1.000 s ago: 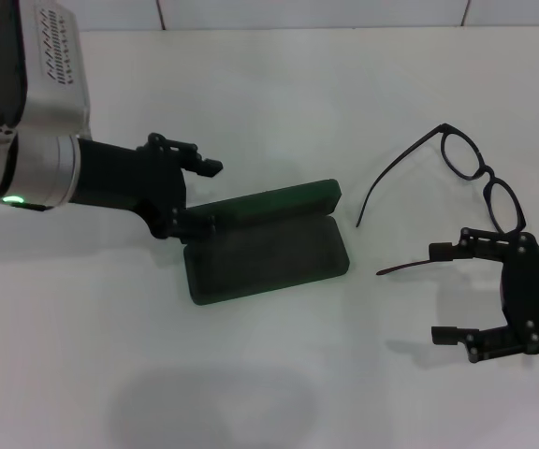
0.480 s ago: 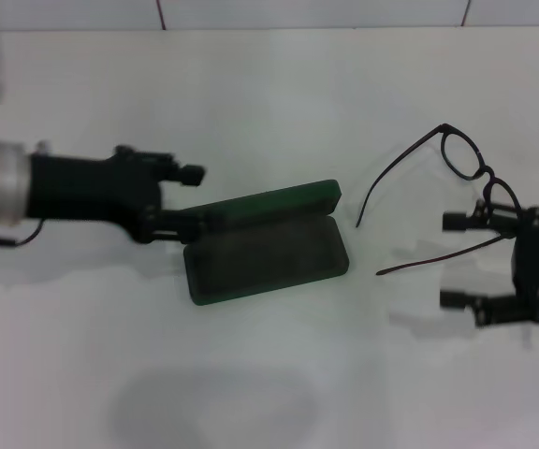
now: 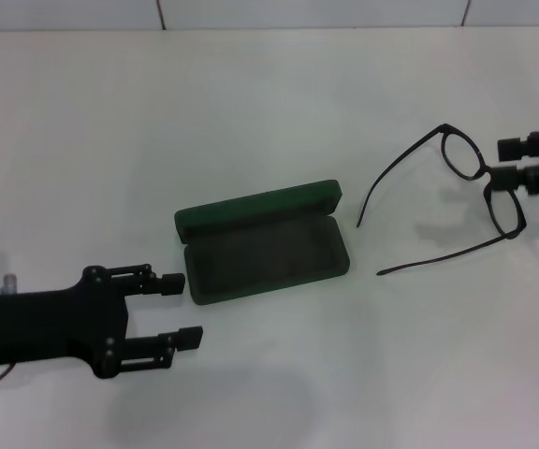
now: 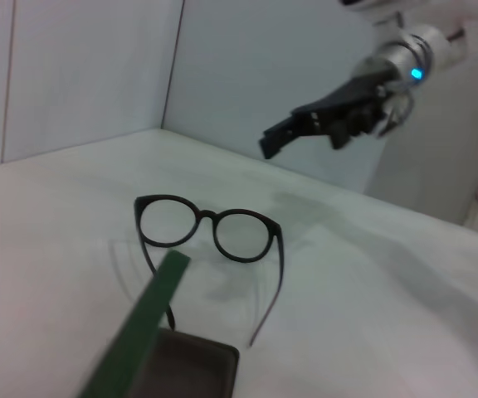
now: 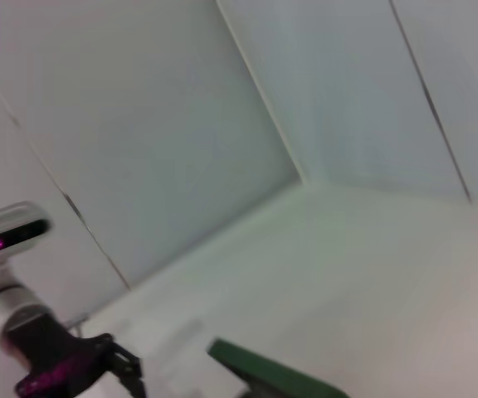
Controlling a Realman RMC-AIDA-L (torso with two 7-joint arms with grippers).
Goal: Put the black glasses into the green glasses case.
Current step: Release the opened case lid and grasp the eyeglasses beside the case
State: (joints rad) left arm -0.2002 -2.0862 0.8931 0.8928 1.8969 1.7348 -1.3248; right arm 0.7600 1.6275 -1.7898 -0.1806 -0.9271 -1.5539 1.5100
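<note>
The bridge [image 3: 485,171] between the lenses of the black glasses should be my right gripper's next stop, and I need to close that gripper there.
The black glasses [image 3: 483,174] lie unfolded on the white table at the right, temple arms pointing toward the case; they also show in the left wrist view as the glasses [image 4: 208,217]. The green glasses case [image 3: 260,241] lies open in the middle, its lid [image 4: 139,332] standing up at the back. My left gripper [image 3: 183,309] is open and empty, near the front left, just left of the case. Beside the lenses at the right edge, my right gripper [image 3: 508,162] is open; the left wrist view shows this right gripper [image 4: 305,128] raised above the table.
White table [image 3: 269,103] with a wall along its far edge. The right wrist view shows the left gripper [image 5: 98,365] and the case lid [image 5: 264,373] far off.
My left gripper has left the case lid and drawn back to the front left. My right gripper has moved from in front of the glasses to their far right side. The case stays open.
</note>
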